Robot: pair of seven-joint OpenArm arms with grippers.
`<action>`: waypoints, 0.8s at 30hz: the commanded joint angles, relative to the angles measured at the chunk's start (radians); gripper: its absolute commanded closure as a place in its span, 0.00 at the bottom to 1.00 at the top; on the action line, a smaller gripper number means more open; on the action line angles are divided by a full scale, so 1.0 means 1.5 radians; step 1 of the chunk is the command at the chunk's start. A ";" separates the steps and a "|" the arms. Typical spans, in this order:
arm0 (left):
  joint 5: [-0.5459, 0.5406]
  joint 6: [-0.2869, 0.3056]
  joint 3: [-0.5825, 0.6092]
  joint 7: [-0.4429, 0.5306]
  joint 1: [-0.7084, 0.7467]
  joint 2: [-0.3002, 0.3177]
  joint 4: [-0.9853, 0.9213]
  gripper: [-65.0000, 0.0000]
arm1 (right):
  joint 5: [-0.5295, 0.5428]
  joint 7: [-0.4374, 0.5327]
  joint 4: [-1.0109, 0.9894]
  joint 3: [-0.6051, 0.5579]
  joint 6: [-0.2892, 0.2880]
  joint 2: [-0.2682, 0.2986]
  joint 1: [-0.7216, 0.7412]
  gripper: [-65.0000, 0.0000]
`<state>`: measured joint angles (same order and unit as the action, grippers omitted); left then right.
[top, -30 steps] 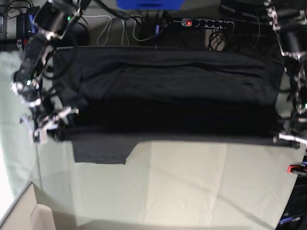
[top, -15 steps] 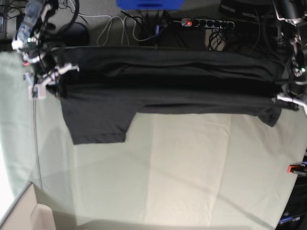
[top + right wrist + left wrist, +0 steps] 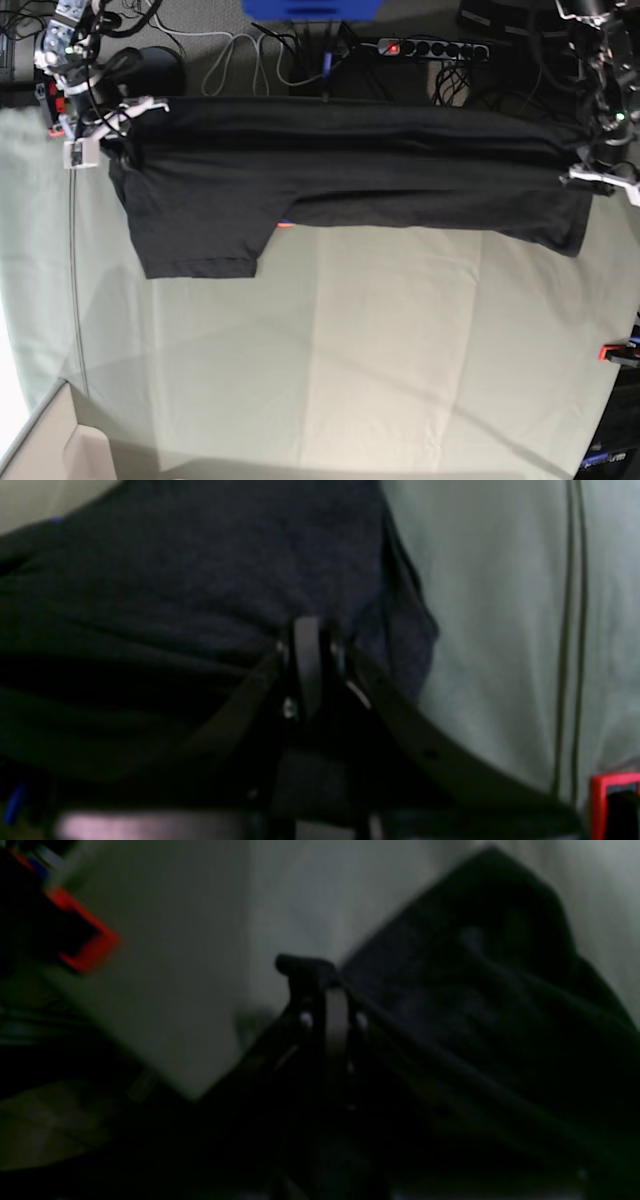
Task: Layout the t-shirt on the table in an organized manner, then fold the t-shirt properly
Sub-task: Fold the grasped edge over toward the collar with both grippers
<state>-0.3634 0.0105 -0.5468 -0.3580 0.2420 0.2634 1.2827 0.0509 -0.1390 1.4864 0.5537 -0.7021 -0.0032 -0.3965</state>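
The robot's left gripper will set the t-shirt's end, now held above the pale cloth, down on the dark fabric (image 3: 556,176) just behind its near corner.
The dark charcoal t-shirt (image 3: 350,180) is stretched as a long band across the far side of the table (image 3: 380,350), with one sleeve (image 3: 200,240) reaching toward me at the left. A sliver of coloured print (image 3: 285,224) peeks from under its near edge. My right gripper (image 3: 110,140) is shut on the shirt's left end, and my left gripper (image 3: 588,176) is shut on its right end. In the wrist views the left gripper (image 3: 330,1005) and right gripper (image 3: 307,650) both pinch dark fabric (image 3: 475,990) (image 3: 200,570) above the pale cloth.
Red clamps (image 3: 612,352) (image 3: 85,945) (image 3: 612,800) sit at the table's edges. A thin cable (image 3: 74,300) runs down the left side. Behind the far edge lie a power strip (image 3: 430,47) and tangled cables. A cardboard box (image 3: 50,440) stands at the near left corner.
Both grippers have carried the shirt's edge toward the table's far side. The dark fabric now covers a narrower band, and the left sleeve has slid farther away.
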 commanded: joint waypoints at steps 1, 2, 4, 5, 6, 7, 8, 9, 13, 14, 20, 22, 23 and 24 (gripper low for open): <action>0.000 -0.002 -0.003 0.017 -0.003 0.007 0.012 1.00 | 0.011 0.018 0.001 0.004 0.003 0.011 -0.001 1.00; 0.001 -0.002 -0.003 0.017 -0.003 0.004 0.012 1.00 | 0.011 0.019 -0.006 0.004 0.003 0.012 0.000 1.00; 0.000 -0.002 -0.002 0.014 -0.002 0.000 0.010 1.00 | 0.012 0.024 -0.012 0.004 0.003 0.013 0.000 1.00; 0.000 -0.002 -0.002 0.016 -0.002 -0.002 0.009 1.00 | 0.011 0.031 -0.012 0.004 0.003 0.015 -0.002 1.00; 0.000 -0.002 -0.002 0.016 -0.001 -0.004 0.009 1.00 | 0.011 0.037 -0.012 0.004 0.003 0.016 -0.003 1.00; 0.000 -0.002 -0.002 0.014 0.000 -0.005 0.009 1.00 | 0.010 0.041 -0.012 0.005 0.003 0.016 -0.003 1.00; 0.000 -0.002 -0.002 0.014 0.000 -0.005 0.006 1.00 | 0.010 0.041 -0.012 0.005 0.003 0.016 -0.004 1.00; 0.000 -0.001 -0.002 0.014 0.000 -0.005 0.006 1.00 | 0.010 0.041 -0.012 0.005 0.003 0.016 -0.004 1.00; 0.001 0.056 -0.002 0.012 0.000 -0.008 0.006 1.00 | 0.010 0.043 -0.012 0.005 0.003 0.017 -0.004 1.00; 0.005 0.090 -0.002 0.012 0.000 -0.008 0.006 1.00 | 0.010 0.043 -0.012 0.005 0.003 0.017 -0.004 1.00; 0.007 0.159 -0.006 -0.018 0.001 -0.008 0.006 1.00 | 0.010 0.041 -0.012 0.005 0.003 0.026 -0.004 1.00; 0.007 0.160 -0.007 -0.043 0.000 -0.008 0.006 1.00 | 0.010 0.041 -0.012 0.005 0.003 0.026 -0.005 1.00; 0.007 0.161 -0.007 -0.053 -0.002 -0.007 0.006 1.00 | 0.010 0.041 -0.012 0.005 0.003 0.026 -0.007 1.00; 0.006 0.161 -0.007 -0.059 -0.002 -0.006 0.006 1.00 | 0.010 0.042 -0.012 0.005 0.003 0.027 -0.012 1.00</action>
<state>-0.3481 0.2447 -0.5503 -0.4576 0.2451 0.2356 1.2770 0.0502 -0.1024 1.4544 0.5541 -0.7025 0.0250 -0.4042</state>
